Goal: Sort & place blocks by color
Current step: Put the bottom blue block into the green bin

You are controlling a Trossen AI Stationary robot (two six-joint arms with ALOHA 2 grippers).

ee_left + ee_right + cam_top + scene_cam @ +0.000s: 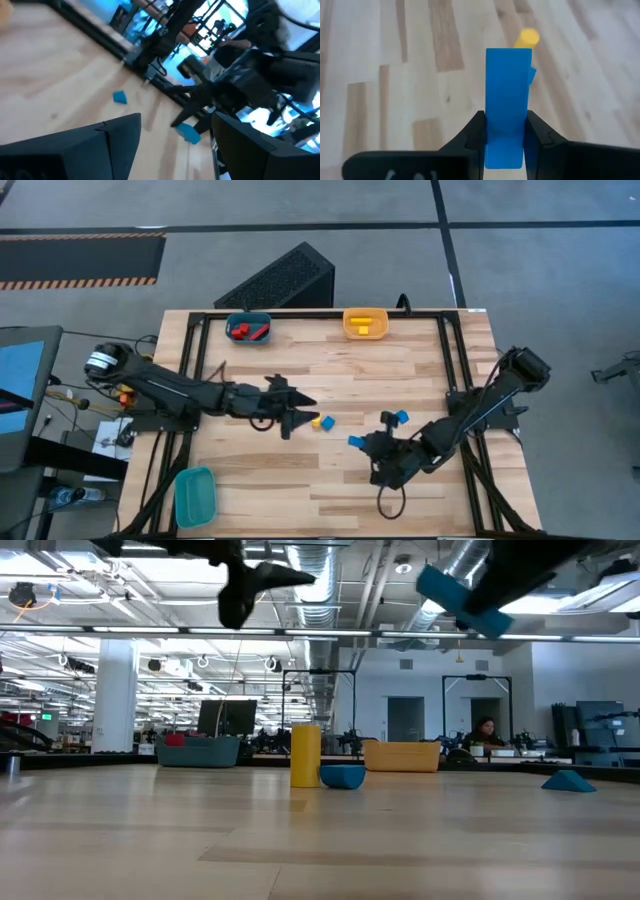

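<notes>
The robot's right gripper will hand the blue bar block over to its left gripper, letting go high above the table (346, 412).
My right gripper (366, 445) is shut on a blue bar block (507, 85) over the table's middle right. My left gripper (300, 412) hangs open above the table's centre, holding nothing. Just right of it a yellow block (318, 421) stands upright on the wood, with a small blue block (327, 423) beside it. Another blue block (400, 417) lies near the right arm. The dark-blue bin (249, 318) at the far edge holds red blocks (247, 332). The orange-yellow bin (365, 313) holds a yellow block (364, 327). My right gripper pinches the blue bar between its two fingers (476, 131). The bar sticks out on both sides of the fingertips, crosswise to them. The fingers come from the table's right. In the low view the bar (460, 598) is lifted clear and tilted.
A teal bin (195, 495) sits at the near left corner. A dark frame (320, 313) runs around the table's edges. A dark slanted box (280, 278) stands beyond the far edge. Bare wood (300, 490) spreads between the arms and the near edge.
</notes>
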